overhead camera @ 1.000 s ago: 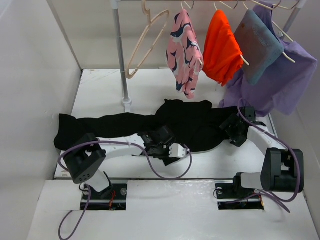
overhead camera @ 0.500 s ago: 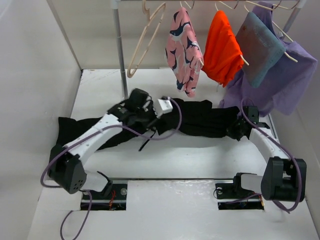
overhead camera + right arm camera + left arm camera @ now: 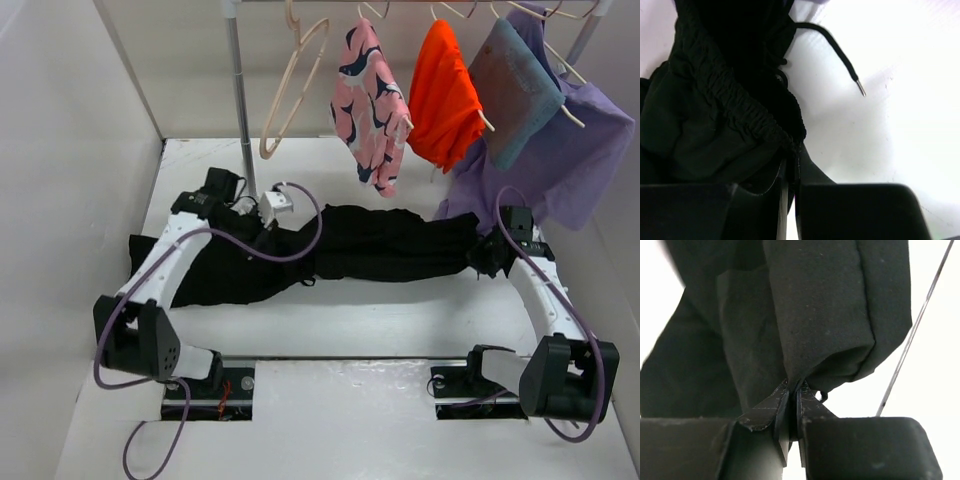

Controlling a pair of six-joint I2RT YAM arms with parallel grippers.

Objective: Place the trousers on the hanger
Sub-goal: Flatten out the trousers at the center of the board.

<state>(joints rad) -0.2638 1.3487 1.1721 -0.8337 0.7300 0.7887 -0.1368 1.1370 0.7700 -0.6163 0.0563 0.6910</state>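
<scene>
The robot's right gripper will put the waistband down on the bare white table (image 3: 483, 284) in front of the purple garment.
The black trousers (image 3: 385, 243) lie stretched across the white table, the legs bunched at the left. My left gripper (image 3: 264, 232) is shut on a fold of the trousers (image 3: 820, 315), the cloth pinched between its tips (image 3: 792, 386). At the right end my right gripper (image 3: 488, 256) is shut on the gathered waistband (image 3: 732, 107), held at its tips (image 3: 794, 149). The drawstring (image 3: 836, 49) trails loose onto the table. The pale wooden hanger (image 3: 292, 95) hangs bare on the rail, above and behind the left gripper.
The rack's upright pole (image 3: 242, 120) stands just behind the left wrist. A pink patterned garment (image 3: 372, 105), an orange one (image 3: 440, 95) and blue and purple ones (image 3: 575, 150) hang along the rail. White walls close in both sides.
The left arm swung from the near middle to the back left with a fold of cloth in its jaws. The right gripper shut on the waistband and drew right, stretching the trousers.
</scene>
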